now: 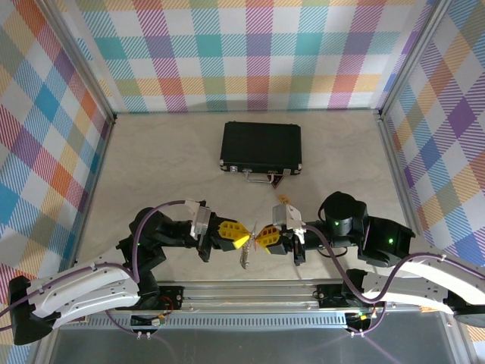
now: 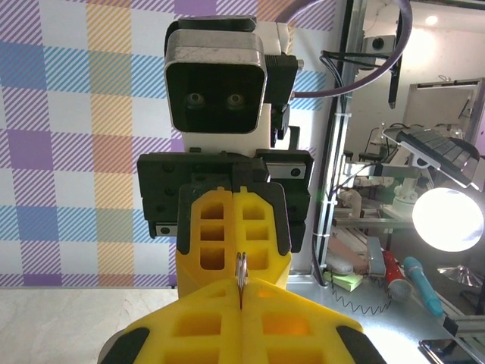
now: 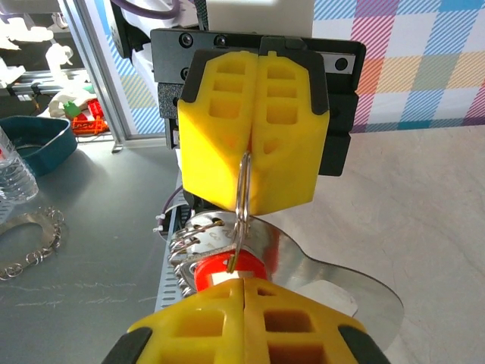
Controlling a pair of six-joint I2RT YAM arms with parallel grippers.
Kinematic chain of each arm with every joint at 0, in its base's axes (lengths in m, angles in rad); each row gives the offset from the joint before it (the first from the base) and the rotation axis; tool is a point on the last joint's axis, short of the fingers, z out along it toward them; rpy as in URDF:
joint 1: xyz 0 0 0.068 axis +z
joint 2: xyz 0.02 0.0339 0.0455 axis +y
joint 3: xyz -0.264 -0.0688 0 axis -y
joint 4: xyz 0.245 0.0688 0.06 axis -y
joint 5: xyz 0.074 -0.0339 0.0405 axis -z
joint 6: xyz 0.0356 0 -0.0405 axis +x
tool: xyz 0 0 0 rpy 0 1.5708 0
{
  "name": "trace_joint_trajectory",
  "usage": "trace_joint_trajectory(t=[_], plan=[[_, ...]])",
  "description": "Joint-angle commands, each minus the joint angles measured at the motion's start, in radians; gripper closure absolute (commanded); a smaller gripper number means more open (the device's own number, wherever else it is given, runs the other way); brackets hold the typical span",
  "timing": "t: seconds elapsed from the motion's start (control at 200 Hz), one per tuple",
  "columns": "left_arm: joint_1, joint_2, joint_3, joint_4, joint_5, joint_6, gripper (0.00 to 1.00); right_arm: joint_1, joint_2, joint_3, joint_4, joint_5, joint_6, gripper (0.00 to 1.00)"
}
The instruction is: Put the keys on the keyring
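Observation:
Next, I open my right gripper and pinch the red tag [image 3: 241, 264] by its flat sides, because the keys' red tag lies broadside past that gripper's shut fingers.
My two grippers face each other tip to tip above the table's near middle. The left gripper [image 1: 247, 236] [image 2: 241, 290] is shut on a thin wire ring [image 2: 241, 269] [image 3: 242, 201], seen edge-on. The ring's other end stops just short of my right gripper's tips [image 1: 258, 238] [image 3: 244, 284]. In the right wrist view the keys' red tag [image 3: 221, 271] lies just past the right fingertips, against a flat silver plate [image 3: 333, 277] with its toothed edge. That plate [image 1: 244, 259] hangs below the two grippers. The key's blade is hidden.
A black case [image 1: 261, 146] with a metal handle lies at the back centre of the beige table [image 1: 151, 167]. A small orange tag [image 1: 284, 199] sits in front of it. Plaid walls close three sides. A metal rail [image 1: 250, 292] runs along the near edge.

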Motion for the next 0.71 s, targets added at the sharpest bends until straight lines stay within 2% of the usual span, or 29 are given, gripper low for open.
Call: trace_joint_trajectory(t=[0.0, 0.12, 0.225, 0.49, 0.7], plan=[[-0.001, -0.026, -0.006, 0.056, 0.010, -0.015, 1.00, 0.009, 0.003, 0.001, 0.040, -0.028, 0.003, 0.94], [0.000, -0.040, -0.006, 0.039, 0.010, -0.006, 1.00, 0.009, -0.019, -0.002, 0.029, -0.015, 0.006, 0.77], [-0.002, -0.044, -0.004, 0.027, 0.013, -0.001, 1.00, 0.009, -0.045, -0.006, 0.031, -0.017, 0.006, 0.69], [-0.003, -0.035, 0.001, 0.027, 0.027, -0.008, 1.00, 0.009, -0.068, -0.024, 0.113, -0.060, 0.053, 0.56], [-0.002, -0.034, 0.003, 0.026, 0.034, -0.013, 1.00, 0.009, -0.054, -0.035, 0.170, -0.079, 0.078, 0.54]])
